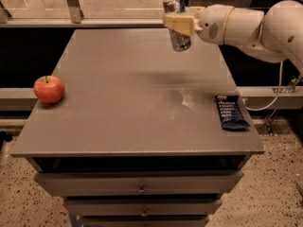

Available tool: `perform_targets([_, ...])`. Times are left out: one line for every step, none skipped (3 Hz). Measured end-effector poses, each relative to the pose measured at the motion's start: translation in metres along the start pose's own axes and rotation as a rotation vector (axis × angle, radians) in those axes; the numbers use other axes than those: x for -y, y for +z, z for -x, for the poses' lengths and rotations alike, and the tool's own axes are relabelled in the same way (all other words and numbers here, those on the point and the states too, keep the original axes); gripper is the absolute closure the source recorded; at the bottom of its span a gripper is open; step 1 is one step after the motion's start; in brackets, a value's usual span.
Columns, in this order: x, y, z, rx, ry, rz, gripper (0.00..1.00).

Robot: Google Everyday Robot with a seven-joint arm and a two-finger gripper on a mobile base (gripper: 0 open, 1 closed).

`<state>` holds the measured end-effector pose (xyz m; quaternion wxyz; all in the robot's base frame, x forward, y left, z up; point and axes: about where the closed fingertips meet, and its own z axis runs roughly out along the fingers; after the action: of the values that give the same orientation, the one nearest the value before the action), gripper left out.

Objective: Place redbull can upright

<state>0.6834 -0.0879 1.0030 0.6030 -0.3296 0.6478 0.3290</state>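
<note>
Next, my gripper lets go of the redbull can upright on the grey table, farther back than the dark blue snack wrapper [183, 73].
The redbull can [179, 40] is a slim silver can held upright in the air above the far right part of the grey table [118, 103]. My gripper [179, 21] is shut on the redbull can, its cream fingers [177, 21] clamping the can's upper half. The white arm reaches in from the upper right. The can's bottom hangs well above the tabletop, and its shadow falls on the table near the middle right.
A red apple [49, 88] sits at the table's left edge. A dark blue flat snack wrapper [231, 111] lies near the right edge. Drawers run under the tabletop at the front. A cable hangs at the right.
</note>
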Motion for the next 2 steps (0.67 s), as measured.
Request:
perform_targets([-0.002, -0.007, -0.021, 0.062, -0.051, 0.052, 1.00])
perform_targets([-0.001, -0.017, -0.037, 0.093, -0.108, 0.083, 1.00])
